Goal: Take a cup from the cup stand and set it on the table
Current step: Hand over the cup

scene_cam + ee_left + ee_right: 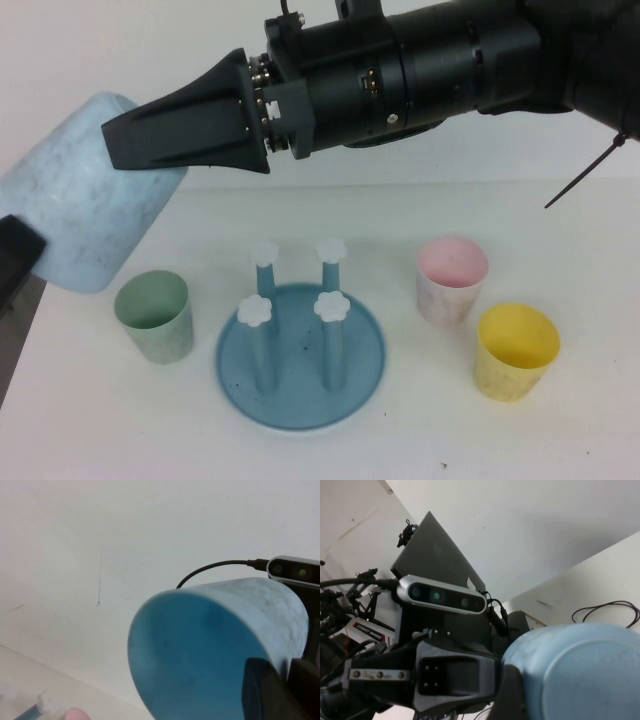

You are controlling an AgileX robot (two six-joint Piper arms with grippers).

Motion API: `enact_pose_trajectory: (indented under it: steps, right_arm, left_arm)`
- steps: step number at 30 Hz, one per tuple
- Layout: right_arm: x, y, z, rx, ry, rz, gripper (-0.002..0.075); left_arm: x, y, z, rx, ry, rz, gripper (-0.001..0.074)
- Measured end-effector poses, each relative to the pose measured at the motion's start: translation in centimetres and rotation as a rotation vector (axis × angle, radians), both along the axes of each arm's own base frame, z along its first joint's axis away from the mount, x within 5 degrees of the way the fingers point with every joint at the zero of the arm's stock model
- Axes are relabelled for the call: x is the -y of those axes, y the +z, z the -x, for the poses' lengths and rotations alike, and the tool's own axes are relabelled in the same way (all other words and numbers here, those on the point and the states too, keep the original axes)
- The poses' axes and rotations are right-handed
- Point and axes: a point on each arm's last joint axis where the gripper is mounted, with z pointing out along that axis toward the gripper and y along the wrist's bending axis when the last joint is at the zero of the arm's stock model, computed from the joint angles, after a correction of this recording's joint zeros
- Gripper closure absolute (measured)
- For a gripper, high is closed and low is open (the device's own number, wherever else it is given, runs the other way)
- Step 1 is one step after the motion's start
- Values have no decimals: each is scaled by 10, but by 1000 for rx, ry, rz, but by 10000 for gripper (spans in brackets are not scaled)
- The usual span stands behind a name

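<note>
The light blue cup is tilting with my right gripper at its base, so next my left gripper takes its rim (264,644) and stands it upright near the pale green cup.
The light blue speckled cup (75,205) hangs tilted in the air above the table's (580,440) far left, mouth down-left. My left gripper (14,258) is shut on its rim. In the left wrist view one finger (265,690) is inside the cup (200,655) and the other is outside. My right gripper (135,140) reaches in from the right, high up, and overlaps the cup's base end. The right wrist view looks straight at the cup's base (592,680). The blue cup stand (362,352) sits mid-table with all four white-capped pegs bare.
A pale green cup (155,315) stands upright left of the stand. A pink cup (452,278) and a yellow cup (515,350) stand upright to its right. The table's left edge runs just below the held cup.
</note>
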Motion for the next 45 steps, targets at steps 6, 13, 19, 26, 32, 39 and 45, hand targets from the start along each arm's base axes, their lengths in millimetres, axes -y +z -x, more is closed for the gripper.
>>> enact_pose_trajectory:
  steps: [6, 13, 19, 26, 32, 39, 45]
  right_arm:
    - [0, -2, -1, -2, 3, 2, 174]
    - [-2, -9, -1, -20, 41, 12, 174]
    - [-4, -13, -1, -29, 59, 20, 174]
    - [-3, -13, 1, -33, 88, 19, 180]
    - [-3, -13, 2, -34, 100, 19, 180]
    - [-6, -20, -3, -73, 72, 35, 102]
    - [-3, -21, -8, -70, 59, 25, 83]
  left_arm:
    - [0, 0, 0, 2, -3, -1, 679]
    - [3, 0, 2, 38, -27, -66, 505]
    - [4, 0, 2, 69, -34, -119, 391]
    - [4, 1, 2, 79, -36, -119, 638]
    - [5, 1, 3, 81, -42, -120, 646]
    - [8, 1, 5, 95, -83, -141, 709]
    - [12, 0, 8, 114, -139, -165, 727]
